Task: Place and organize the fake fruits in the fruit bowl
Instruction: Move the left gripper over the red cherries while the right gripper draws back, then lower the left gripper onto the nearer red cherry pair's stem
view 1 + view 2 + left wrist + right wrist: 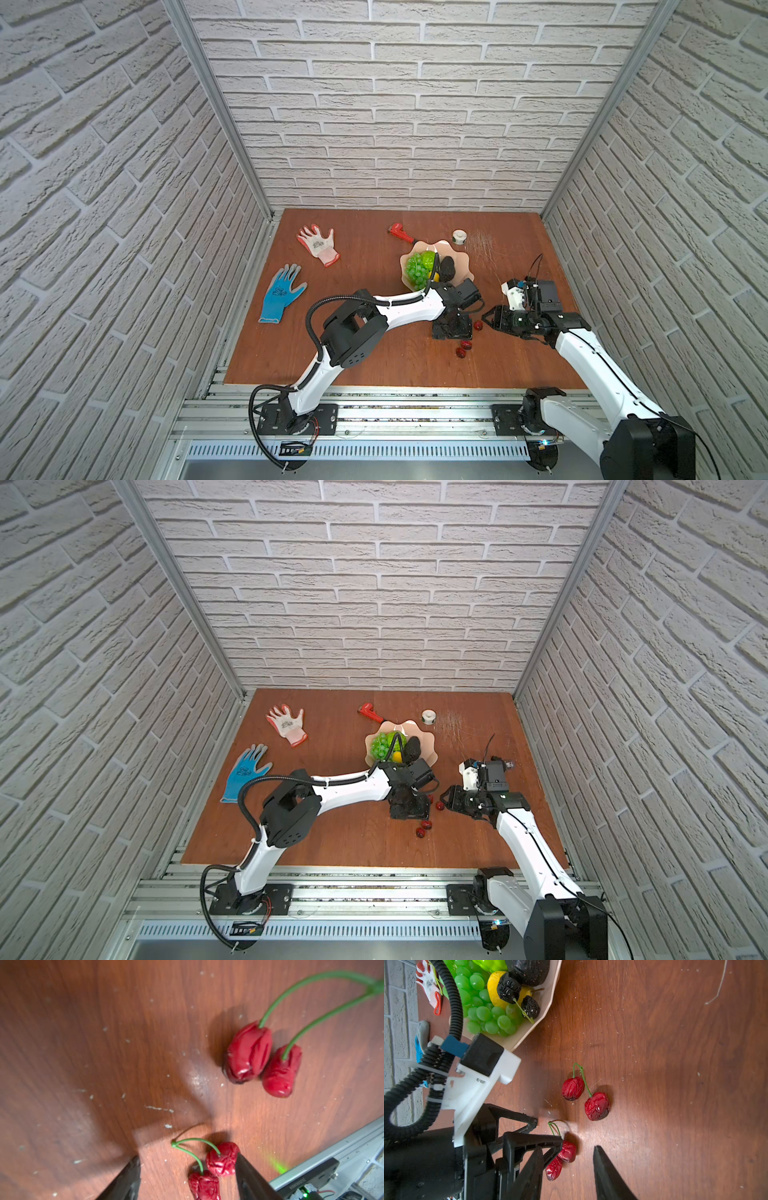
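Note:
A finger of the robot's left gripper is still above a red cherry, so that gripper should stay open, move clear of that cherry as it lowers and close around the pair's green stems [187,1144].
The pink fruit bowl [462,266] [429,742] [548,1007] holds green grapes [415,268] [483,1014], a lime-green ball [427,259], a yellow pear [493,987], an avocado [448,268] and a dark cherry pair [517,995]. Two red cherry pairs lie on the table in front of it. My left gripper [453,330] [187,1167] points down, open, above one pair [214,1169] [562,1157]. Its fingers [249,1176] are still above the cherries. The other pair [464,348] [264,1061] [585,1095] lies free. My right gripper [486,318] [568,1159] is open and empty, close beside the left one.
A red wrench [401,232] lies behind the bowl and a white tape roll [459,237] sits to its right. A white-and-red glove [320,245] and a blue glove [280,293] lie at the left. The metal front rail [342,1147] is near the cherries.

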Robot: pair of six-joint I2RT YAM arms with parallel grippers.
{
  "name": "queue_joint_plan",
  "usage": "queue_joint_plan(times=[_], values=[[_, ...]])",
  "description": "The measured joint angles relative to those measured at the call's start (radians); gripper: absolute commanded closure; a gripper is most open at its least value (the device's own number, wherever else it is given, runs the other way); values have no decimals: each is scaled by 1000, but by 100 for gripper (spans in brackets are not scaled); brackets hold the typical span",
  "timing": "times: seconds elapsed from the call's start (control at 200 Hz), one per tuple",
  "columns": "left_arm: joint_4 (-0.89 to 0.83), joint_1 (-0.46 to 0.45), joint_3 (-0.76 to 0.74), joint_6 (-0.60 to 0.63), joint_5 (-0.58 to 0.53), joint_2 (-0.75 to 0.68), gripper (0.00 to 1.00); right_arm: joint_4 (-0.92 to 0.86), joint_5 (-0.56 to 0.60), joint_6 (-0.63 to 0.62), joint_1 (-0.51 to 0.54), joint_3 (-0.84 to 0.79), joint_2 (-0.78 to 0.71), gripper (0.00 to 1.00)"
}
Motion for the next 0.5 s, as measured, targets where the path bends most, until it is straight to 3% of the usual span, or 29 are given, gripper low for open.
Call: queue_joint_plan(times=[0.295,0.5], values=[[-60,-15,13,-15,2,6,38,33,-41,-5,-21,0,0,60],[-92,-23,56,-14,3,35,50,46,-52,-7,-23,-10,-1,60]])
